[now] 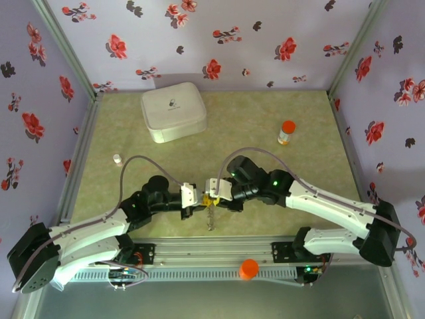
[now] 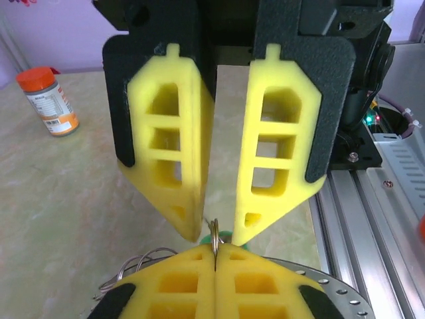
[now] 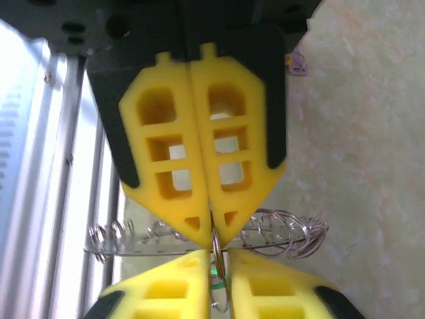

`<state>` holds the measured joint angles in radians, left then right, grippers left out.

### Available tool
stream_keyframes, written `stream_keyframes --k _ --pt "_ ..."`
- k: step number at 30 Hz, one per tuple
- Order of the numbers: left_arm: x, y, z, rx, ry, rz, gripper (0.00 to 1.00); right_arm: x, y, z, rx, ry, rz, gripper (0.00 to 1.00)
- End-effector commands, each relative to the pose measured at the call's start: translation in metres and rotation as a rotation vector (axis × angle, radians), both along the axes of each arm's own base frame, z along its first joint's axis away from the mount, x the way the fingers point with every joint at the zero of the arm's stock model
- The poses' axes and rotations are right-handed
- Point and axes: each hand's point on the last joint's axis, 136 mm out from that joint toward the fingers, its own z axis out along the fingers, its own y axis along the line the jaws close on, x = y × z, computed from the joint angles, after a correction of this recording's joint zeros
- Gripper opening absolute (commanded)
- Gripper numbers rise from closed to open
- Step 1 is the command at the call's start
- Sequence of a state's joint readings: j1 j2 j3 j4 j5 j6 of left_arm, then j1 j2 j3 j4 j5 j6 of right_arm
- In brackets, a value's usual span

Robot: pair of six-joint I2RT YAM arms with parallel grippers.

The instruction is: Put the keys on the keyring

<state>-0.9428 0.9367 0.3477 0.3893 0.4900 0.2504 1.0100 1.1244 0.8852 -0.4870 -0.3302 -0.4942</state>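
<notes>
The split ring beside the green key sits between my right gripper's fingers, so my right gripper should back off and pinch the green key [image 3: 214, 271] by its head.
My left gripper [image 2: 216, 247] is shut on a thin metal split ring [image 2: 214, 232], held edge-on between its yellow pads. My right gripper [image 3: 220, 256] faces it tip to tip. Its fingers are apart and straddle the same ring without pinching it. A green key head [image 2: 228, 236] shows just behind the ring, mostly hidden. The flat grey keyring [image 2: 345, 292], with holes and wire loops [image 3: 292, 232] along its rim, lies under the grippers. From above, both grippers meet near the table's front middle [image 1: 211, 197], and the keyring [image 1: 211, 218] hangs below them.
A white rounded box [image 1: 173, 111] sits at the back left. An orange-capped bottle [image 1: 286, 132] stands at the back right. A small white-capped bottle [image 1: 117, 158] stands at the left. The aluminium rail [image 1: 219, 256] along the near edge carries an orange knob [image 1: 249, 268].
</notes>
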Motion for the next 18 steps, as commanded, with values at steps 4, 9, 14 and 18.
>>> stream_keyframes --k 4,9,14,18 --pt "0.000 0.005 0.029 -0.166 -0.081 0.023 0.00 0.007 -0.007 0.015 0.186 0.062 -0.102 0.28" --pt "-0.003 0.006 0.030 -0.199 -0.076 0.020 0.00 0.004 -0.007 0.010 0.179 0.077 -0.094 0.28" --pt "-0.004 0.004 0.028 -0.203 -0.065 0.006 0.00 0.002 -0.004 0.010 0.182 0.082 -0.072 0.28" --pt "-0.003 0.003 0.026 -0.205 -0.064 0.006 0.00 -0.002 0.000 0.006 0.173 0.116 -0.045 0.26"
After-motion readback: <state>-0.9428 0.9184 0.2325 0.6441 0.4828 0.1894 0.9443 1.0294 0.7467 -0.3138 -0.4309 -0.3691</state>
